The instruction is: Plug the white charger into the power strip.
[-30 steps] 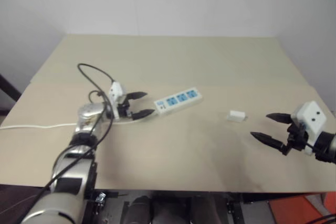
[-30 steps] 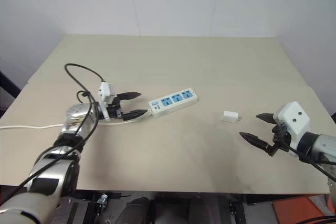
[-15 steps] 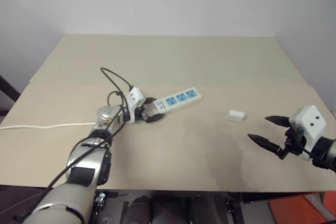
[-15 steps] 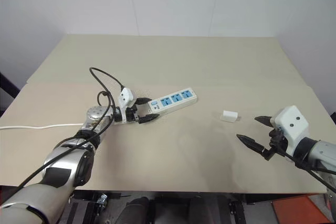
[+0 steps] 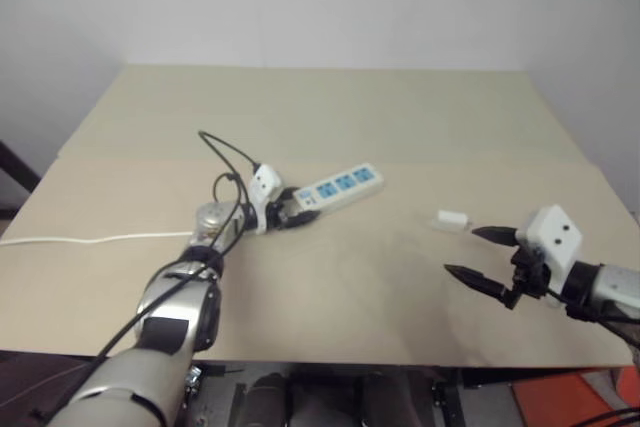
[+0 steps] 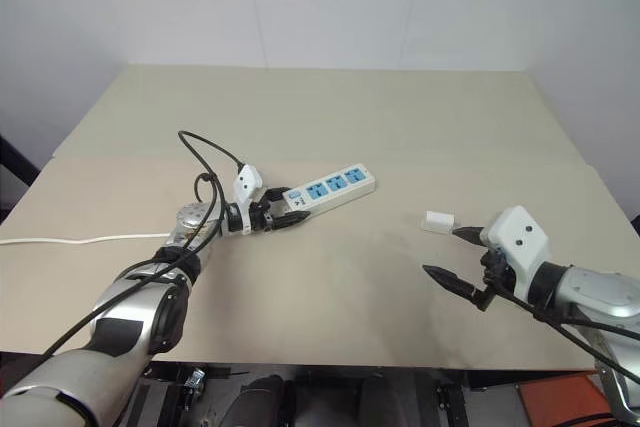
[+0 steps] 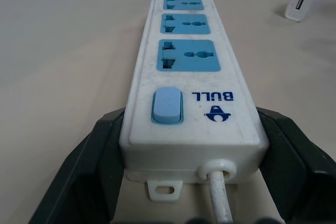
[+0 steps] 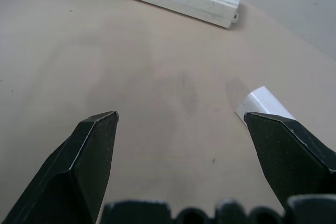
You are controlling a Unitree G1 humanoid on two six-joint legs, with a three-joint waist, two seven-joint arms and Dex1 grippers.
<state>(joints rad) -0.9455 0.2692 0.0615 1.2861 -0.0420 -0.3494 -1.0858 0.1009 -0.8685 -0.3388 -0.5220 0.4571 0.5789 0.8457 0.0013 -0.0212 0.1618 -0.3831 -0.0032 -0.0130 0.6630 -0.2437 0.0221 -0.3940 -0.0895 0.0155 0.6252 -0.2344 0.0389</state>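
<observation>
The plug end of the charger must stay free for the power strip, so next my right gripper closes on both sides of the charger's body [image 5: 453, 218] [image 8: 266, 104].
The power strip [image 5: 342, 186] is a white bar with three blue sockets, lying at an angle on the tan table [image 5: 330, 107]. My left gripper [image 5: 291, 213] is shut on its switch end, and in the left wrist view a black finger [image 7: 97, 145] presses each side of the strip [image 7: 189, 72] beside the blue switch. The white charger [image 5: 452, 218] lies flat to the right of the strip, apart from it. My right gripper [image 5: 462, 252] hovers open just in front of the charger [image 8: 265, 103], with nothing between its fingers [image 8: 92, 150].
The strip's thin white cord [image 5: 90, 240] runs left across the table to its edge. A crease [image 5: 480, 161] crosses the table's width behind the strip. Bare tabletop lies between the strip and the charger.
My left gripper moved right onto the strip's switch end and shut on it. My right gripper moved left toward the charger and stayed open.
</observation>
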